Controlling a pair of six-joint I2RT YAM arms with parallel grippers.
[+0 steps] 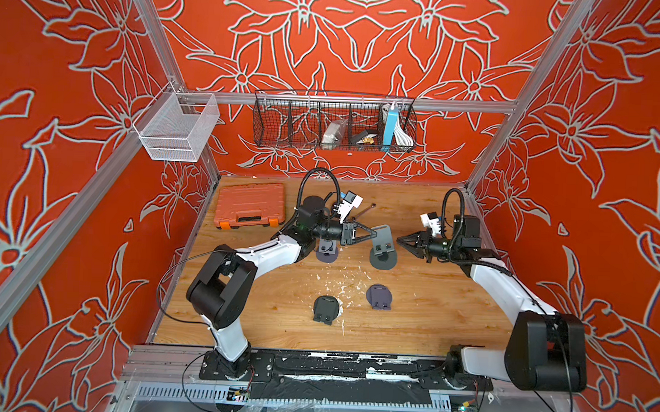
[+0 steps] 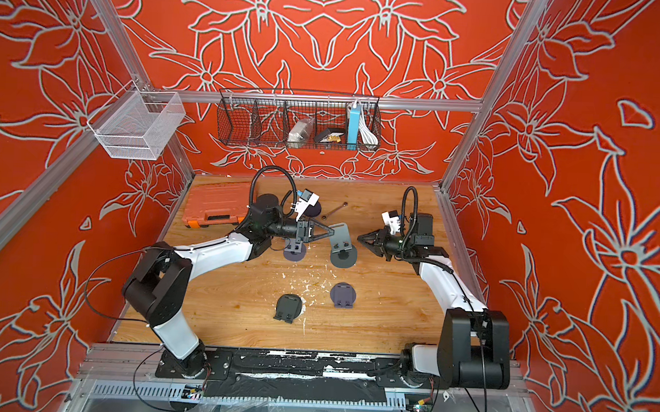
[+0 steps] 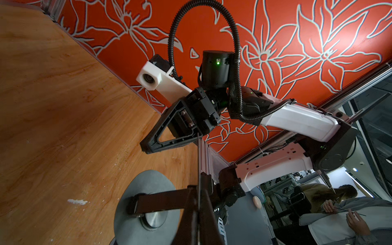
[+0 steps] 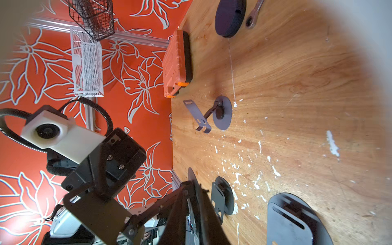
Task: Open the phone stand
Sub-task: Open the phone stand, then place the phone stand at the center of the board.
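Observation:
My left gripper should set the grey phone stand free on the table straight [image 1: 380, 259] behind the folded purple stand.
The grey phone stand [image 1: 384, 260] stands unfolded mid-table on its round base [image 3: 148, 186], its plate raised at an angle. My left gripper [image 1: 372, 233] is shut on the edge of that plate; in the left wrist view the left gripper [image 3: 199, 186] pinches the thin plate, with the stand's arm running to the base. My right gripper [image 1: 399, 239] hovers just right of the stand without touching it. Its jaws stand a narrow slit apart with nothing between them, as the right gripper [image 4: 189, 191] shows in the right wrist view.
An unfolded purple stand [image 1: 326, 251] sits under my left wrist. A folded purple stand [image 1: 379, 296] and a folded black stand [image 1: 326, 309] lie nearer the front among white flecks. An orange tool case [image 1: 250, 207] and a wrench [image 1: 362, 212] lie at the back. Wire baskets [image 1: 334, 121] hang on the wall.

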